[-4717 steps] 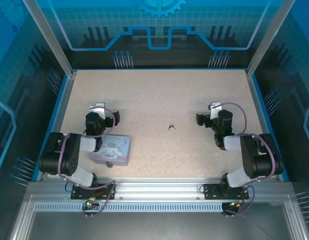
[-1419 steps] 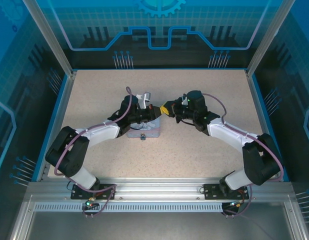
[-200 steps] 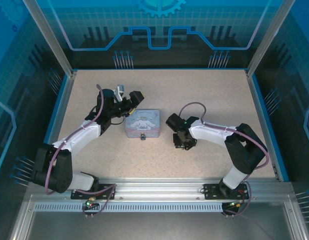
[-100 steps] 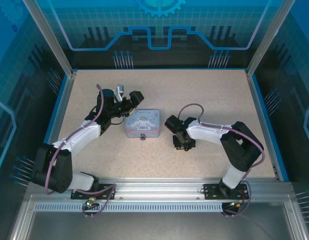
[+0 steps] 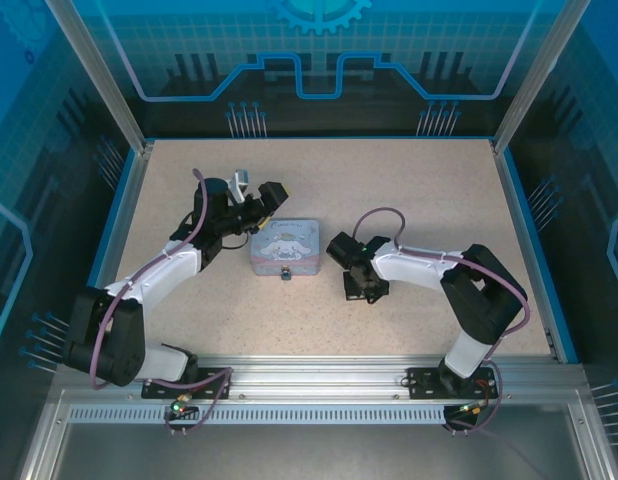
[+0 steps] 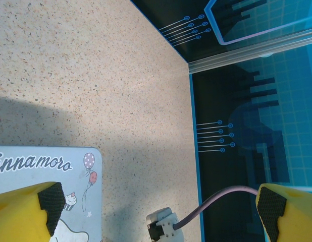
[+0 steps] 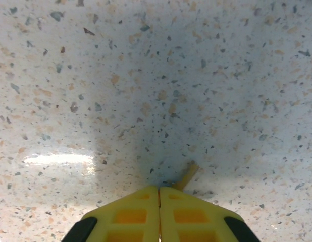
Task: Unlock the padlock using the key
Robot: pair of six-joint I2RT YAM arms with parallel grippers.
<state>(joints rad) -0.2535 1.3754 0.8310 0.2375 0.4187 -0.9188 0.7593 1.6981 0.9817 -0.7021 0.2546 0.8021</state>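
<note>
The tip of the key slants out from under my right gripper's closed fingers. I should open those fingers and then pinch the key (image 7: pixel 186 178) in line with them.
The small dark padlock (image 5: pixel 285 273) hangs at the near edge of the pastel tin (image 5: pixel 286 247). My right gripper (image 5: pixel 355 291) points down at the table to the right of the tin, and in the right wrist view its yellow fingers (image 7: pixel 123 214) meet with no gap. A thin sliver, which looks like the key (image 7: pixel 188 175), pokes out on the table from under the right fingertip. Whether it is pinched I cannot tell. My left gripper (image 5: pixel 265 204) hovers behind the tin's left corner, with its jaws wide apart and nothing between its pads (image 6: pixel 51 198).
The tin's corner (image 6: pixel 70 169) lies under my left finger. A white connector (image 6: pixel 163 230) with a purple cable sits beyond it. The blue table rim (image 6: pixel 193 126) and dark enclosure wall run along the right. Speckled tabletop (image 5: pixel 419 190) surrounds both arms.
My right gripper's jaws have closed down at the table, and the right arm has moved well to the left. The left arm, the tin and the padlock have moved toward the middle of the table.
</note>
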